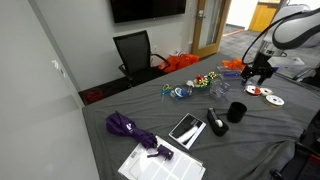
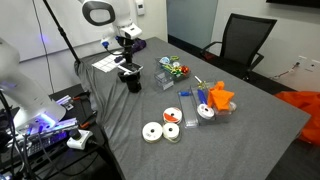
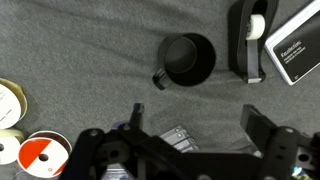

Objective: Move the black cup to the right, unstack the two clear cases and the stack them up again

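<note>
Next, my gripper goes to the handle side of the black cup's rim (image 1: 245, 105) (image 3: 163, 71), facing the white discs. It should close there.
The black cup (image 3: 187, 58) stands upright on the grey cloth, also seen in both exterior views (image 1: 236, 112) (image 2: 133, 82). My gripper (image 3: 194, 107) is open and empty. It hovers above the cloth just short of the cup, and shows in both exterior views (image 1: 262, 72) (image 2: 129, 64). The pale, transparent-looking shapes (image 2: 206, 112) beside an orange object may be the clear cases; I cannot tell for sure. A clear case shows at the bottom of the wrist view.
A black wedge-shaped gadget (image 3: 248, 40) and a dark ink pad (image 3: 295, 45) lie beside the cup. White discs (image 3: 12, 105) (image 2: 152, 132) lie on the other side. A purple umbrella (image 1: 130, 128), papers (image 1: 160, 160), colourful gift bows (image 1: 205, 80) and an orange object (image 2: 220, 97) share the table.
</note>
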You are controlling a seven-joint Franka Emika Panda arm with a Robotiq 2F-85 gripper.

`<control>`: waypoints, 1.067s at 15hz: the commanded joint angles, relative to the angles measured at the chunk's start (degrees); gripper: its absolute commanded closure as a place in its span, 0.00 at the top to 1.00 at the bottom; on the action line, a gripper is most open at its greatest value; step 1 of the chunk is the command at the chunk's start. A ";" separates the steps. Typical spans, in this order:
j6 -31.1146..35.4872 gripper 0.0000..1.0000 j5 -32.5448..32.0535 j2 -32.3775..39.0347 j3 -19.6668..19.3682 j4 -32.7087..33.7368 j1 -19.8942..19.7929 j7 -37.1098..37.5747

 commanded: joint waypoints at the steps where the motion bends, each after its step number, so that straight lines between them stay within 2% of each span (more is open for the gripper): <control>1: 3.95 1.00 4.23 4.51 0.30 -0.32 -0.49 -0.69; 5: 4.24 1.00 6.24 7.84 0.50 -0.42 -0.70 -2.10; 16: 4.24 1.00 4.09 15.88 0.47 1.27 -1.03 -2.85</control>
